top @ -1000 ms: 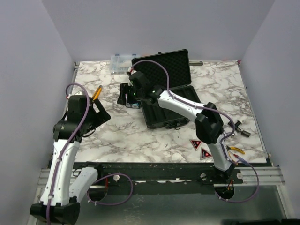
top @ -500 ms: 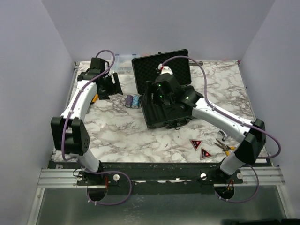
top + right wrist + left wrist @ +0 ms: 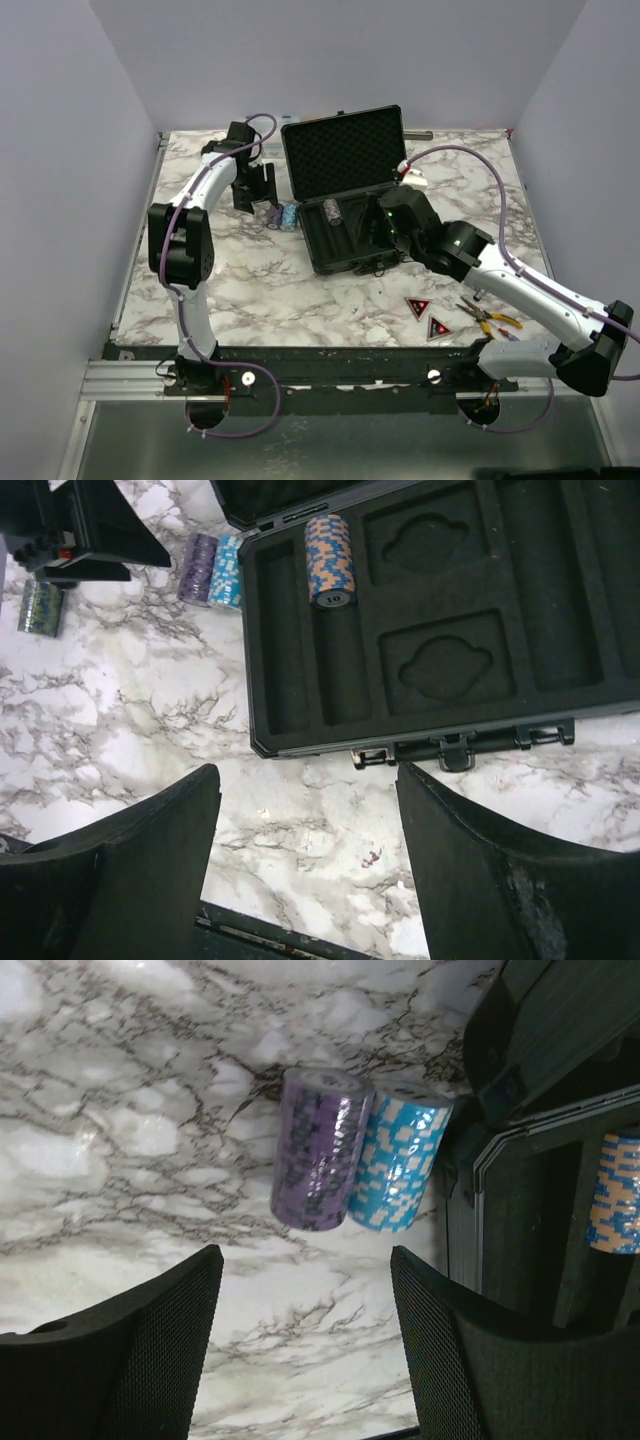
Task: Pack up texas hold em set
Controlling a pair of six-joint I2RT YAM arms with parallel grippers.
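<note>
The purple stack sits tight against the blue stack. My left gripper will first separate them, then close around the purple stack alone (image 3: pixel 318 1152).
The black briefcase (image 3: pixel 352 245) lies open mid-table, its lid (image 3: pixel 345 152) upright. An orange-blue chip stack (image 3: pixel 331 211) lies in a left slot of the tray (image 3: pixel 440 600); the right wrist view shows that stack (image 3: pixel 330 560) too. A purple stack (image 3: pixel 318 1150) and a blue stack (image 3: pixel 400 1158) lie side by side on the marble just left of the case. My left gripper (image 3: pixel 262 190) is open and empty, hovering just behind them. My right gripper (image 3: pixel 378 232) is open and empty above the case's front edge. Two red-black triangles (image 3: pixel 417 307) (image 3: pixel 437 327) lie near the front right.
Pliers (image 3: pixel 490 318) lie right of the triangles. Another dark chip stack (image 3: pixel 40 605) lies on the marble left of the left gripper. The case latches (image 3: pixel 450 748) face the near edge. The grey walls close in the table on three sides.
The right gripper has pulled back from over the tray toward the near right, leaving the orange-blue stack in a slot. The left gripper has moved right, to just behind the purple and blue stacks.
</note>
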